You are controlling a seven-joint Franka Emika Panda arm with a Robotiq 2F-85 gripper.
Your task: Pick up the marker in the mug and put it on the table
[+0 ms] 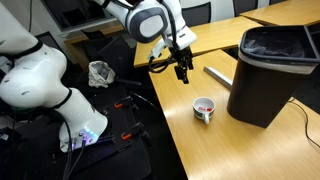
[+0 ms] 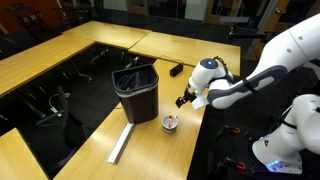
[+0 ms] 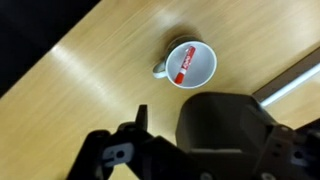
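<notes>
The robot's gripper should next go to the red marker's upper end (image 1: 202, 107) (image 3: 180, 78), the one leaning near the mug's rim on the handle side, and close there.
The small white mug (image 1: 204, 110) stands on the light-brown wooden table (image 1: 215, 150), in front of the black bin. It also shows in an exterior view (image 2: 170, 123) and in the wrist view (image 3: 191, 66). The short red marker (image 3: 184, 62) lies inside the mug (image 1: 203, 104), seen as a red spot in an exterior view. My gripper (image 1: 182, 70) hangs in the air above the table, beside and above the mug, apart from it. It looks open and empty. It also shows in an exterior view (image 2: 183, 100) and in the wrist view (image 3: 180, 108).
A tall black trash bin (image 1: 270, 75) stands on the table right by the mug, also in an exterior view (image 2: 137, 92). A long grey bar (image 1: 218, 76) lies near the bin, also in an exterior view (image 2: 121, 143). The table's dark edge (image 1: 165, 125) runs close by.
</notes>
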